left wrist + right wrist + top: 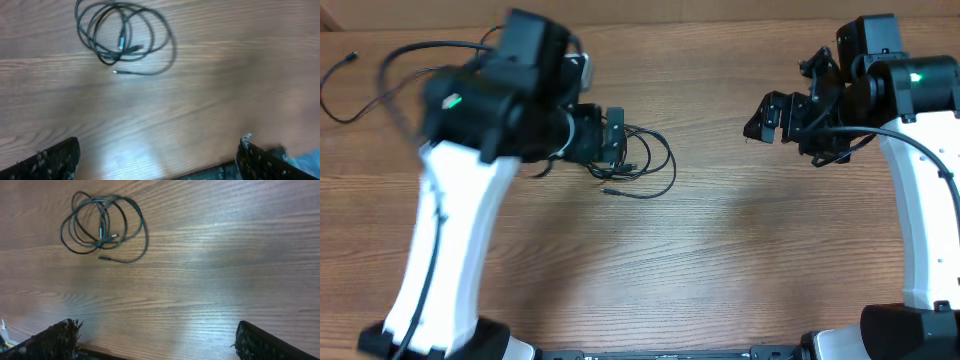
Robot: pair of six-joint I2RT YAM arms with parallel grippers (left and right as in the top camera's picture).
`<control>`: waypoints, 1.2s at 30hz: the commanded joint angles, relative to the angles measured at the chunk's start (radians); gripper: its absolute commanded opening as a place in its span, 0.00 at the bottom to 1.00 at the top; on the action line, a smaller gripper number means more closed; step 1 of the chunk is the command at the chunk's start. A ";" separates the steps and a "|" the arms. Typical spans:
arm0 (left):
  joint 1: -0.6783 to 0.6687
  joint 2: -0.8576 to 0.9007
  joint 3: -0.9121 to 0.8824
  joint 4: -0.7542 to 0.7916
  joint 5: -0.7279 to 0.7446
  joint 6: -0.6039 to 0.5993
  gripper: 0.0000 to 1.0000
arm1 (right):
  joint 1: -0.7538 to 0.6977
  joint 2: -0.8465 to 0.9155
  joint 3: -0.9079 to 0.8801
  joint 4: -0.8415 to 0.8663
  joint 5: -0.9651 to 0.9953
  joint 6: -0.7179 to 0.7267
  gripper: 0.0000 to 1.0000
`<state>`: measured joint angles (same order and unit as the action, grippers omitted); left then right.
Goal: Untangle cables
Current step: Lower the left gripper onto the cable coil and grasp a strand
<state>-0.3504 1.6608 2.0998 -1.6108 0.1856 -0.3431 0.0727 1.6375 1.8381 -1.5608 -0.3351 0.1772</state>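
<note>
Next, my left gripper grabs the thin black cable at the near left edge point(594, 172) point(107, 63) of the coil, close to the plug end that trails toward the front.
A thin black cable point(650, 165) lies in a loose coil on the wooden table, with one plug end trailing out at its front. It also shows in the left wrist view point(122, 37) and the right wrist view point(102, 227). My left gripper point(617, 140) hovers at the coil's left edge, open and empty point(157, 160). My right gripper point(760, 118) is well to the right of the coil, open and empty point(157, 340). A second black cable point(350, 59) lies at the far left of the table, apart from the coil.
The wooden table point(740, 260) extends bare in front of the arms. The table's back edge runs along the top of the overhead view. The bases of both arms stand at the front edge.
</note>
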 commanded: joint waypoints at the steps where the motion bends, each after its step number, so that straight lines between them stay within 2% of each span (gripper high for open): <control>1: -0.005 0.068 -0.154 0.094 -0.032 -0.065 1.00 | 0.005 -0.004 -0.007 0.013 -0.003 0.008 1.00; 2: -0.008 0.082 -0.182 0.118 -0.020 -0.065 1.00 | 0.006 -0.004 -0.007 0.013 -0.003 0.008 1.00; 5: -0.010 0.139 -0.260 0.195 -0.020 -0.064 0.74 | 0.007 -0.004 -0.007 0.007 -0.003 0.008 1.00; 7: -0.008 0.187 -0.286 0.231 -0.042 -0.064 0.69 | 0.007 -0.004 -0.007 0.000 -0.002 0.008 1.00; 19: 0.019 0.456 -0.289 0.330 -0.216 -0.053 0.69 | 0.007 -0.004 -0.007 -0.007 -0.002 0.008 1.00; 27: 0.103 0.454 -0.279 0.337 -0.218 -0.011 0.71 | 0.007 -0.004 -0.007 -0.002 -0.002 0.008 1.00; 30: 0.126 0.456 -0.282 0.337 -0.172 -0.003 0.69 | 0.007 -0.004 -0.007 0.003 -0.002 0.008 1.00; 33: 0.128 0.459 -0.283 0.365 -0.036 0.053 0.65 | 0.007 -0.004 -0.007 0.010 -0.002 0.008 1.00; 36: 0.119 0.459 -0.285 0.379 -0.013 0.055 0.59 | 0.007 -0.004 -0.007 0.011 -0.002 0.008 1.00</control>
<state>-0.2119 2.1193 1.8160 -1.2430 0.0792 -0.3336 0.0731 1.6379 1.8359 -1.5558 -0.3359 0.1833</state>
